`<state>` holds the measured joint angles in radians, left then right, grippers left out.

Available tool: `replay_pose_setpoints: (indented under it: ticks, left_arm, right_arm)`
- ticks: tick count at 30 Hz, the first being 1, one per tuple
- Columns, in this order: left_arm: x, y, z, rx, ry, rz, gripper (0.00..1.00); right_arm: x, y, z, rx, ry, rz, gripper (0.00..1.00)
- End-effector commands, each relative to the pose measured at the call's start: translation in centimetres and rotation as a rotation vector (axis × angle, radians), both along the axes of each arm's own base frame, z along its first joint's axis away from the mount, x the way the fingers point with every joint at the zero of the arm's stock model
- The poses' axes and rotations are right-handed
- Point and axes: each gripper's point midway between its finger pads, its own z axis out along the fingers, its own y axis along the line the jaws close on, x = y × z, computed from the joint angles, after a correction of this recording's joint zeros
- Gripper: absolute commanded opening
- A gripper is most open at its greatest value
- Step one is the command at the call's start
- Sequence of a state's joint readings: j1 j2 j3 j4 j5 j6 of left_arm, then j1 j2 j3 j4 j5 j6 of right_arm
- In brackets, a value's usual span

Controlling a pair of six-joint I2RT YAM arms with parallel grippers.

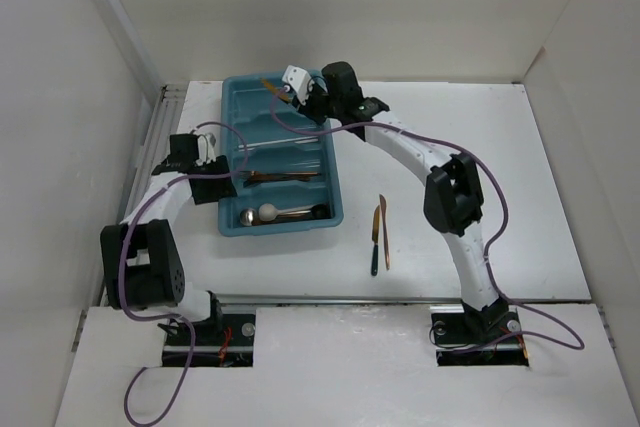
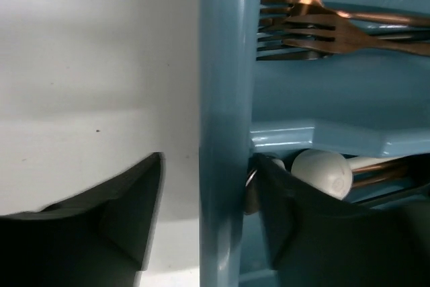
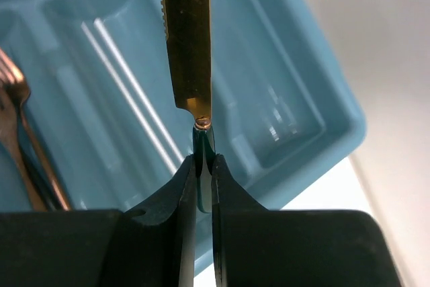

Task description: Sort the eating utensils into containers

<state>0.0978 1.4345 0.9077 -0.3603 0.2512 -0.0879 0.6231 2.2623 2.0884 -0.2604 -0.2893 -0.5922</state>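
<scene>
Next, my right gripper puts the gold knife down in the teal tray's far compartment (image 1: 300, 118) (image 3: 250, 92), past the thin white sticks.
The teal tray (image 1: 283, 232) lies left of centre. My right gripper (image 1: 300, 93) hangs over its far end, shut on the dark green handle of a gold knife (image 3: 188, 38); the blade points away over a far compartment (image 3: 269, 99). Thin white sticks (image 3: 127, 92) lie in the compartment beside it. My left gripper (image 1: 222, 183) is open and straddles the tray's left wall (image 2: 225, 99), with one finger outside and one inside. Copper forks (image 2: 322, 28) lie in one compartment, and a white spoon (image 2: 322, 173) with other spoons lies in the nearest one.
Two utensils lie on the white table right of the tray: a gold knife with a dark handle (image 1: 375, 242) and a slim copper piece (image 1: 384, 227). White walls enclose the table on the left, back and right.
</scene>
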Motion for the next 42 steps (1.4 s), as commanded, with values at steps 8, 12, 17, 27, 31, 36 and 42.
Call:
replay_pose_setpoints:
  ticks: [8,12,17,27,31,36,42]
  left_arm:
    - [0.2,0.1,-1.6,0.022,0.088,-0.06,0.0]
    - [-1.2,0.4,-1.4,0.077,0.15,-0.116,0.0]
    - [-1.2,0.6,0.3,0.191,0.094,-0.179,0.0]
    - [-1.9,0.2,2.4,0.235,0.128,-0.272,0.0]
    - [-2.5,0.2,1.8,0.254,0.165,-0.314,0.0]
    - [-4.1,0.5,1.0,0.262,0.247,-0.346,0.0]
    - [-5.6,2.2,-0.9,0.361,0.305,-0.459,0.0]
  right_arm:
    - [0.6,0.7,7.6,0.161,-0.108,-0.018,0.0]
    - [-0.4,0.4,8.3,0.179,-0.087,-0.013,0.0]
    - [-1.2,0.0,7.7,0.18,-0.055,-0.009,0.0]
    - [-0.5,-2.1,8.5,0.202,-0.04,-0.048,0.0]
    - [-0.3,-2.5,8.5,0.204,-0.039,-0.048,0.0]
    - [0.4,-2.7,8.0,0.205,-0.028,-0.061,0.0]
    - [0.8,-2.6,7.2,0.197,-0.022,-0.072,0.0]
